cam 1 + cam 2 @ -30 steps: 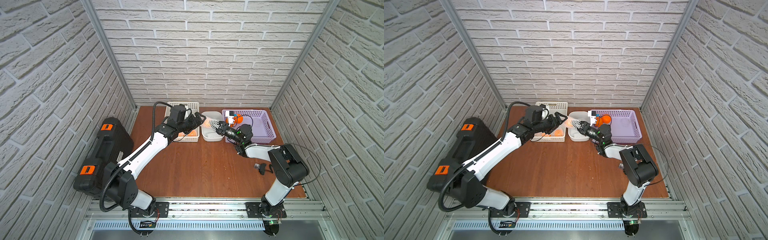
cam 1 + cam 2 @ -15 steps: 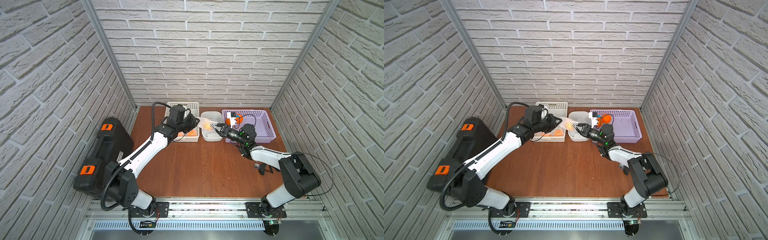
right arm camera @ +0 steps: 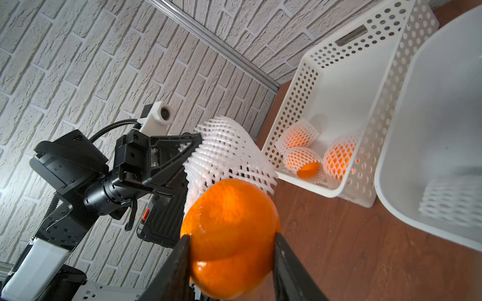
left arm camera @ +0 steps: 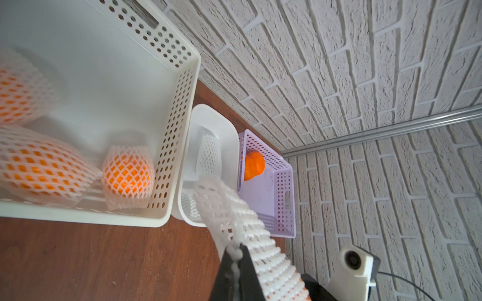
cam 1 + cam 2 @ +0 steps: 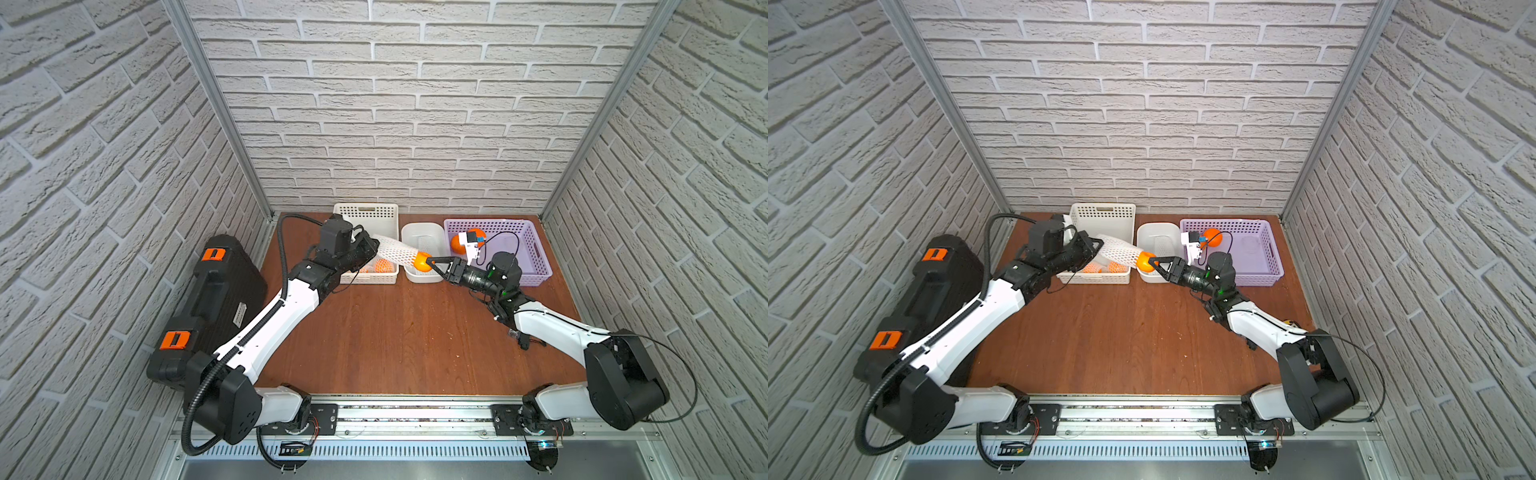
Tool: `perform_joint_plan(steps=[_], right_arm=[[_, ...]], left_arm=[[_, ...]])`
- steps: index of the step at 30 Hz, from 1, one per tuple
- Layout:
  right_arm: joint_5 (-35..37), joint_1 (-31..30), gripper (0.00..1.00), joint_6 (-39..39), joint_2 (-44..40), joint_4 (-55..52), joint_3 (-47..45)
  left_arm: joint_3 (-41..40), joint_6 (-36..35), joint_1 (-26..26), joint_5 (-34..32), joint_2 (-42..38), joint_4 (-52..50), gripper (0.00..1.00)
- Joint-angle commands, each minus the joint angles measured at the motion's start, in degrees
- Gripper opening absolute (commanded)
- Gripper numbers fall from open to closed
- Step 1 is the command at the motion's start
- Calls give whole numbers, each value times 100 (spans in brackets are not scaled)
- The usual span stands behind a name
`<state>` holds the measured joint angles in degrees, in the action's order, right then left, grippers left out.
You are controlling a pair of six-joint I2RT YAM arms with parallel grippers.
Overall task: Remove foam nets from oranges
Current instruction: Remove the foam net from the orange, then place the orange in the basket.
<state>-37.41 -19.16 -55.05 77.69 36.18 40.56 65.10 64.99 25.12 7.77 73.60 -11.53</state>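
Note:
My right gripper is holding the bare orange. It will let go of it in the purple basket's near corner (image 5: 473, 264) next to the white tub.
My right gripper (image 5: 432, 262) (image 3: 231, 235) is shut on a bare orange (image 5: 422, 262) (image 3: 229, 229), held in the air at the white tub's near end. A white foam net (image 5: 395, 249) (image 4: 250, 229) stretches from this orange back to my left gripper (image 5: 376, 245) (image 4: 236, 249), which is shut on the net's far end. The net still laps the orange's far side in the right wrist view. Three netted oranges (image 4: 127, 174) lie in the white basket (image 5: 365, 212). Two bare oranges (image 5: 467, 245) sit in the purple basket (image 5: 536, 249).
The white tub (image 5: 422, 230) between the two baskets holds an empty foam net (image 4: 210, 153). A black case with orange latches (image 5: 216, 299) stands along the left wall. Bare wooden table (image 5: 395, 332) lies in front of the containers.
My left gripper has shut on the net's end. The left gripper has drawn the net to the left, so the net is stretched out and most of the orange is bare.

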Motion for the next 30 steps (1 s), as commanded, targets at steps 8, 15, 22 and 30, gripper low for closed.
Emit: perform_joint_plan(steps=[8,15,22,30], right_arm=[[680,462,26,973,-1365,-2199,82],[1469,1085,26,1580,-1139,-3265,640],[2059,2029,31,1304,155,-3096,1119],[2725,2283,38,1803,1339,-3267,2147]], left_arm=[[-330,-624,-95,-909,-761,-306,6],[-363,-843,-79,-699,-598,-128,6],[-36,-1325,-79,-489,-160,-80,6],[728,-1912,28,363,1073,393,5]])
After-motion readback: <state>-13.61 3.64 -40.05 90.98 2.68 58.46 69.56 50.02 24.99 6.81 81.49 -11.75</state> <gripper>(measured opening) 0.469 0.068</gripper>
